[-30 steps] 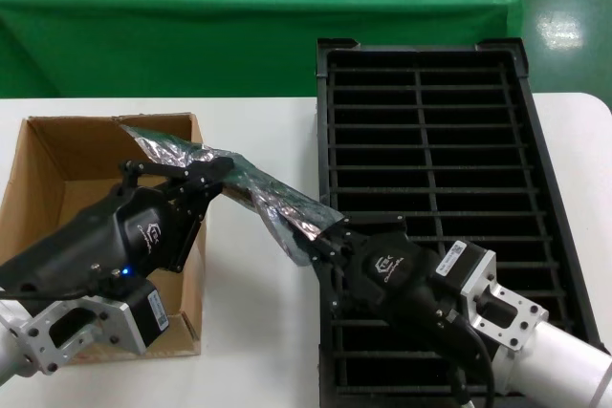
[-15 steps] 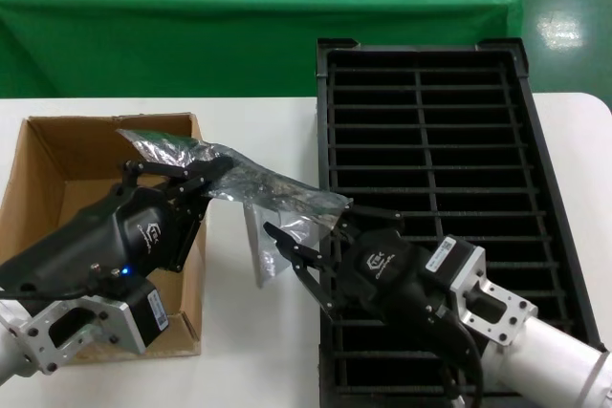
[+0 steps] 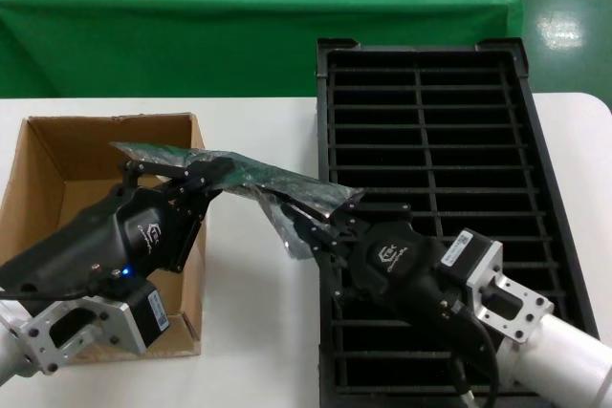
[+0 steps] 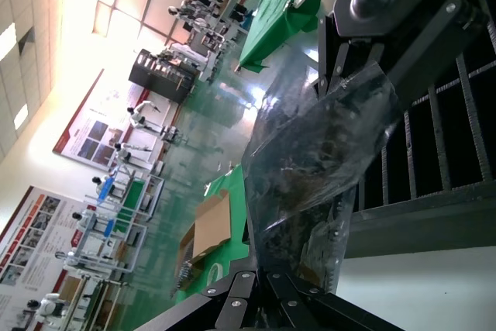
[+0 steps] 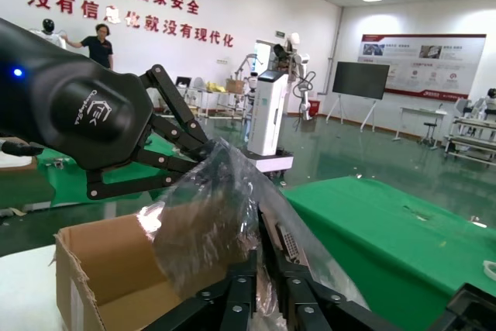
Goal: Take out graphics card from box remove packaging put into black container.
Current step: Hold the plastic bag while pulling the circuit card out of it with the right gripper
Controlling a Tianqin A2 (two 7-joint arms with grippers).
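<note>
My right gripper is holding loose packaging next to the graphics card's connector end, so it should open, grab the metal bracket (image 5: 289,243) there and pull the card out.
The crinkled grey-silver packaging (image 3: 239,174) hangs stretched in the air between my two grippers, above the table between the box (image 3: 57,155) and the black container (image 3: 430,140). The dark graphics card (image 3: 263,179) shows through it; its connector end (image 5: 288,242) lies near the right jaws. My left gripper (image 3: 215,176) is shut on the bag's box-side end (image 4: 291,265). My right gripper (image 3: 308,228) is shut on the bag's container-side end (image 5: 267,265), at the tray's left rim. The brown cardboard box stands open and looks empty.
A green-draped table (image 3: 249,7) runs along the back. The black container's ribbed slots (image 3: 459,121) hold nothing I can see. My right arm (image 3: 497,303) lies over the tray's near half. White tabletop (image 3: 258,332) shows between box and tray.
Half a second ago my right gripper stood open below the bag's sagging end. Now it is shut on that end, and the bag is pulled flatter between the grippers. The left gripper held still.
</note>
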